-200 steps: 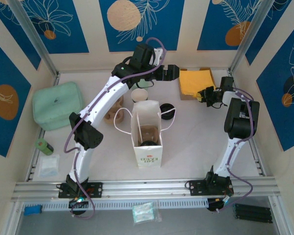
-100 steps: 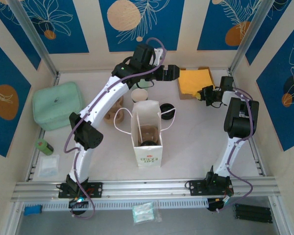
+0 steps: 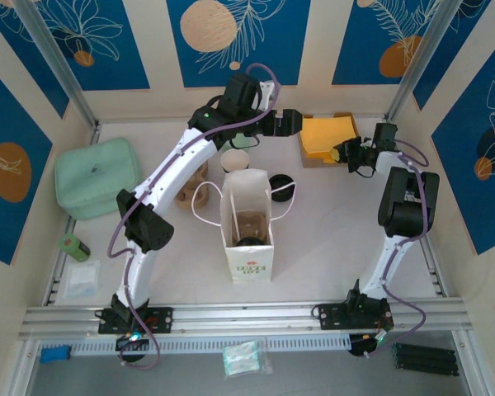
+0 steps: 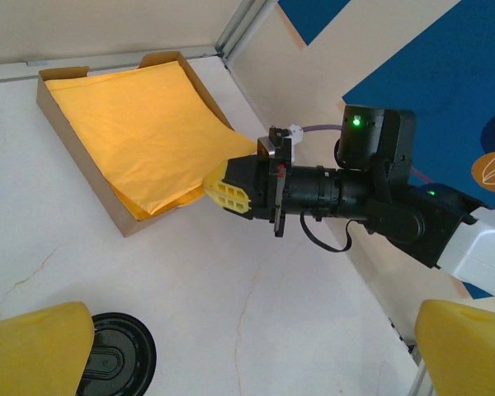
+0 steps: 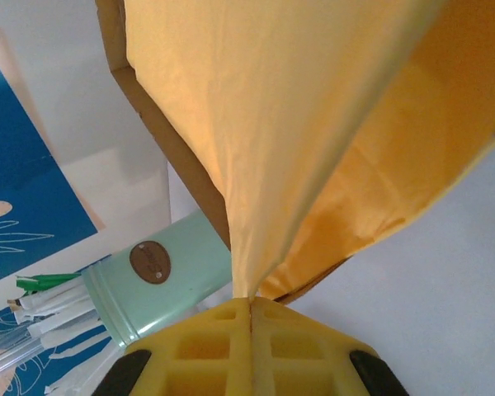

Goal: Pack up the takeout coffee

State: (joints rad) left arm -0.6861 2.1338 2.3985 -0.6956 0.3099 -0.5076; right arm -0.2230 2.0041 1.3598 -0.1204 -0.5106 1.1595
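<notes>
I have only the narrow tip of the yellow paper sheet in my right gripper, so I need to open it and take a broader hold of its corner (image 5: 260, 235) before I lift.
A white paper bag (image 3: 249, 247) stands open mid-table. In it lies the takeout coffee (image 3: 249, 224), brown with a black lid toward the near side. My right gripper (image 5: 249, 309) is shut on the corner of a yellow paper sheet (image 5: 272, 124) and holds it up from the cardboard tray (image 4: 82, 165) at the back right. That same right gripper (image 4: 227, 188) pinches the sheet (image 4: 140, 124) at the tray's near corner. My left gripper (image 4: 249, 346) hangs open above the table beside the tray, with nothing between its fingers (image 4: 33, 346).
A loose black lid (image 3: 280, 190) lies right of the bag, under my left gripper (image 3: 293, 121). A lidless cup (image 3: 235, 159) and nested cups (image 3: 190, 186) stand behind the bag. A mint case (image 3: 97, 176) sits far left. Walls close in the back and sides.
My right gripper has drawn slightly up and toward the back wall, lifting the yellow sheet's corner. The left arm has stayed put.
</notes>
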